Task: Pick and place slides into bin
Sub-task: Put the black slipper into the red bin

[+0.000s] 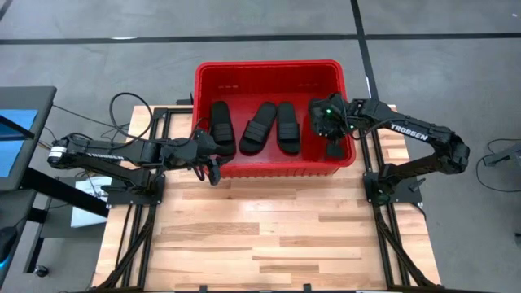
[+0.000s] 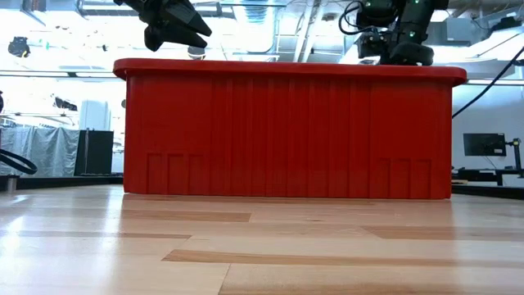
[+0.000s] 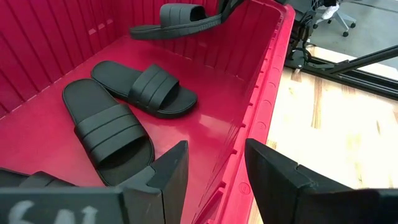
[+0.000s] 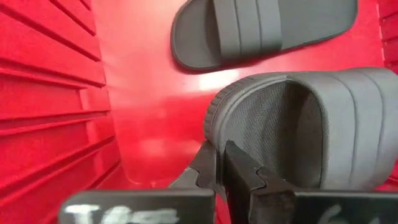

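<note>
Next, my right gripper releases its slide on the red bottom of the bin, between the resting slides and the bin's nearest end (image 1: 317, 133) (image 4: 273, 138). The held slide is over the bin now.
The red bin (image 1: 269, 67) stands at the table's far middle. Three black slides (image 1: 222, 126) (image 1: 258, 127) (image 1: 288, 126) lie flat on its floor; all three of them show in the left wrist view (image 3: 109, 127) (image 3: 146, 87). My right gripper (image 1: 330, 140) is over the bin's right end, shut on the fourth slide (image 4: 311, 124), which also shows in the left wrist view (image 3: 177, 18). My left gripper (image 3: 214, 168) is open and empty just above the bin's near rim (image 3: 267, 93), at its left end (image 1: 210, 167). My right gripper pinches the rim of the slide's sole (image 4: 214, 130) between its two fingers (image 4: 245, 180), just beside the strap's opening. The slide is lifted clear of the bin's floor and lies about level (image 3: 155, 28), reaching away from the fingers toward the bin's far wall.
Bare red floor (image 3: 205, 124) lies between the resting slides and the bin's near wall. The wooden table (image 1: 269, 228) spreads in front of the bin. Cables (image 1: 130, 106) and a blue panel (image 1: 16, 130) lie at the left.
</note>
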You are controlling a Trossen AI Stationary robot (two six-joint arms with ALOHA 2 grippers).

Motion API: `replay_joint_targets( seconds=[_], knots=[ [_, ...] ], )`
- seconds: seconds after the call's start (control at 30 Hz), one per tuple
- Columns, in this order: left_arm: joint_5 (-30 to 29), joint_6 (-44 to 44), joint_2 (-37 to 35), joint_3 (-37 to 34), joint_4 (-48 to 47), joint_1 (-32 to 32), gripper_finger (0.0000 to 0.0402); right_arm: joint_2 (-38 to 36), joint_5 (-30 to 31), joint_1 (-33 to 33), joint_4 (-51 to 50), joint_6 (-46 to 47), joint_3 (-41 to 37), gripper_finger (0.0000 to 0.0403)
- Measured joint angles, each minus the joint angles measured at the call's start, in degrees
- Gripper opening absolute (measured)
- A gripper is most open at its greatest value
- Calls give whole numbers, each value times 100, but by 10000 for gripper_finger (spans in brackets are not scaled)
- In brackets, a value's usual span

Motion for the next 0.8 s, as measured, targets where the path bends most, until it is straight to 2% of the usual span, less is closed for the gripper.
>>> replay_joint_targets(
  seconds=[0.23,0.63,0.8],
  knots=[
    [0,1,2,0,0,0,148,55,-250,-200,-13,-163,5,0],
    [1,1,0,0,4,1,148,1243,-332,-216,-84,-414,2,0],
    [1,0,0,0,2,0,148,1549,-641,-217,-86,-457,2,0]
  ],
)
